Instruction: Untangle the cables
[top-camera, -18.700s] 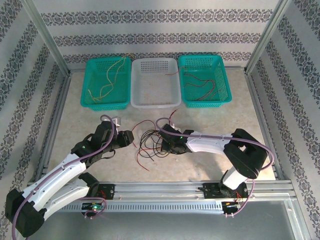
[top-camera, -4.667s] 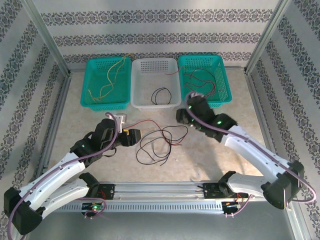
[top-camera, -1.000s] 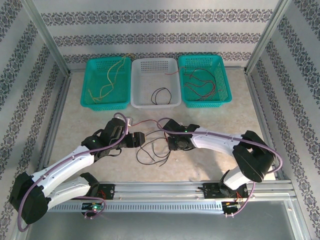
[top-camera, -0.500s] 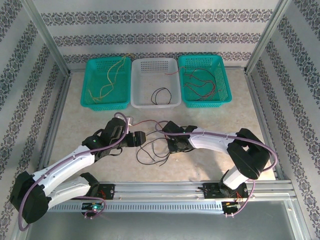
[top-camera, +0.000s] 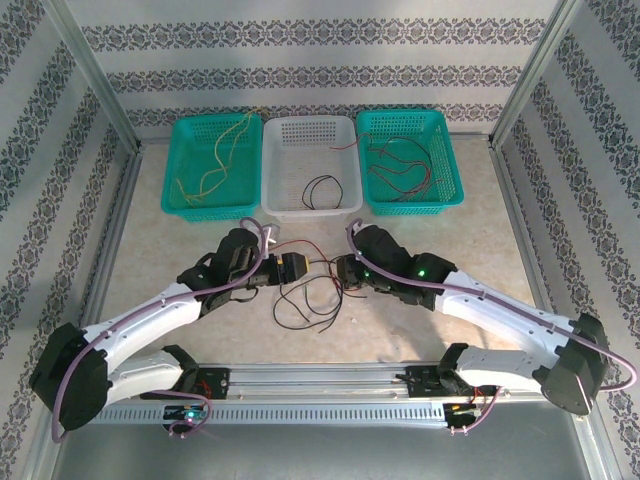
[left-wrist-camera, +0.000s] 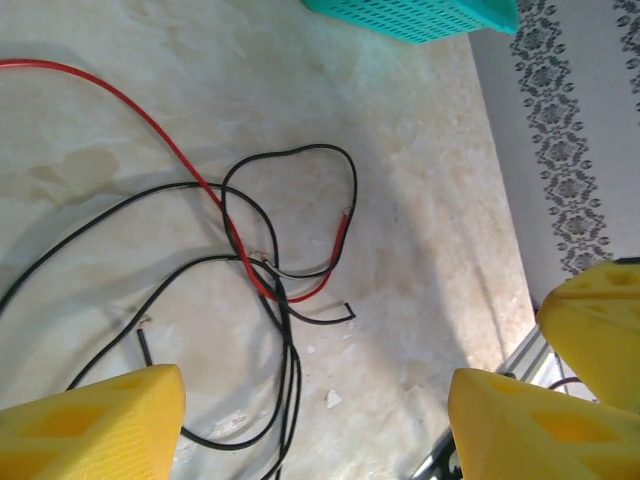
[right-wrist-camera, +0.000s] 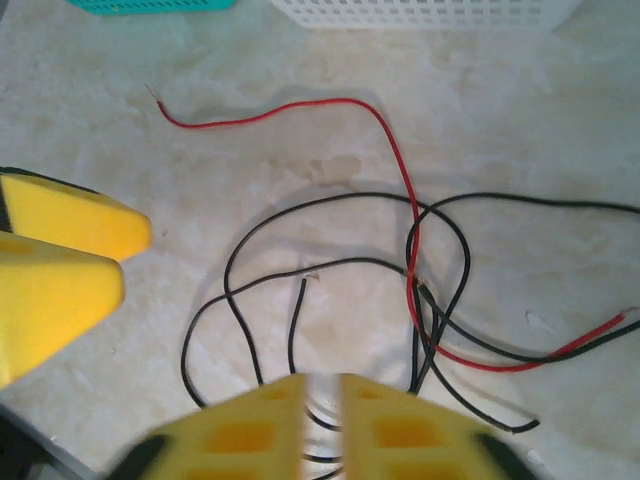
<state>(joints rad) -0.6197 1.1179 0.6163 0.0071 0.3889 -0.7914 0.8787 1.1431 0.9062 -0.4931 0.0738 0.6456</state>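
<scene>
My right gripper will open, grab the black cable (right-wrist-camera: 432, 300) near where the red cable crosses its loops, and raise it to my left gripper, because of that crossing.
The loose cables (top-camera: 308, 300) lie tangled on the table between my two grippers: several black loops (left-wrist-camera: 288, 330) crossed by one red strand (left-wrist-camera: 190, 165). My left gripper (left-wrist-camera: 315, 430) hangs wide open just left of the tangle (top-camera: 297, 268), with nothing between its yellow fingers. From the right, my right gripper (top-camera: 341, 272) hovers over the black loops (right-wrist-camera: 240, 260). Its yellow fingertips (right-wrist-camera: 322, 415) stand a narrow gap apart, and no strand is caught in them. The red strand (right-wrist-camera: 395, 150) runs toward the white basket.
Three baskets line the back. The left teal one (top-camera: 178, 165) holds yellowish wires, the white one (top-camera: 300, 140) a black wire, and the right teal one (top-camera: 448, 165) red and dark wires. The left gripper's fingers (right-wrist-camera: 60, 255) are close beside my right gripper.
My right arm has lifted and swung its elbow out to the right, its gripper still over the tangle. My left gripper has moved right, closer to the cables.
</scene>
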